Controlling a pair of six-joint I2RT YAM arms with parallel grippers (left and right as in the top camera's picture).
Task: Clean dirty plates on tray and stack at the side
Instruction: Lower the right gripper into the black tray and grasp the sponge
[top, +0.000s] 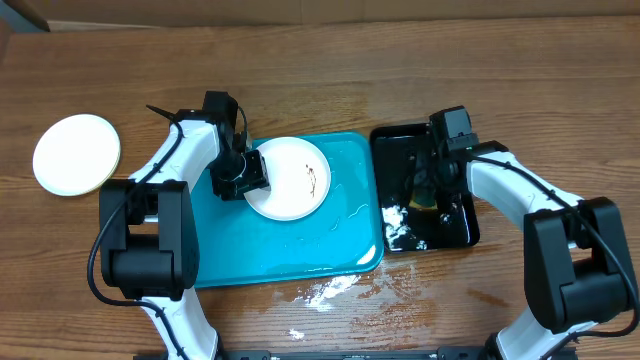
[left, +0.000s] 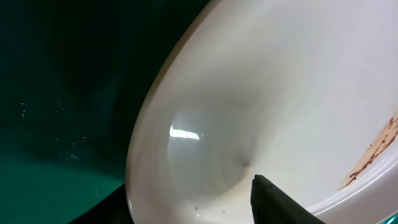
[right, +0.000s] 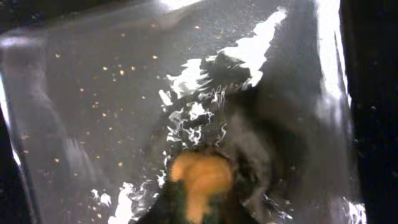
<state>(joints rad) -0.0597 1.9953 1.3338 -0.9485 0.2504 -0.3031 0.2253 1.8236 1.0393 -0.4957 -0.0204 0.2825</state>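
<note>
One finger reaches far over the inside of the plate and gives a loose hold, so next my left gripper backs off and pinches the plate's rim (left: 130, 158) before the sponge scrubs.
A white plate (top: 290, 178) with a brown smear (left: 372, 151) lies on the turquoise tray (top: 250, 250). My left gripper (top: 243, 176) is part open around its left rim. In the left wrist view one dark finger (left: 280, 202) rests on the plate's (left: 261, 93) inner face and the other sits under the rim. A second, pale plate (top: 76, 153) rests on the table at the far left. Over the black tray (top: 458, 228), my right gripper (top: 428, 188) is shut on a yellow-orange sponge (right: 202, 177).
White glare (top: 396, 225) shines on the wet black tray, seen also as glare (right: 205, 81) in the right wrist view. Glare shows on the wet wooden table in front of the turquoise tray.
</note>
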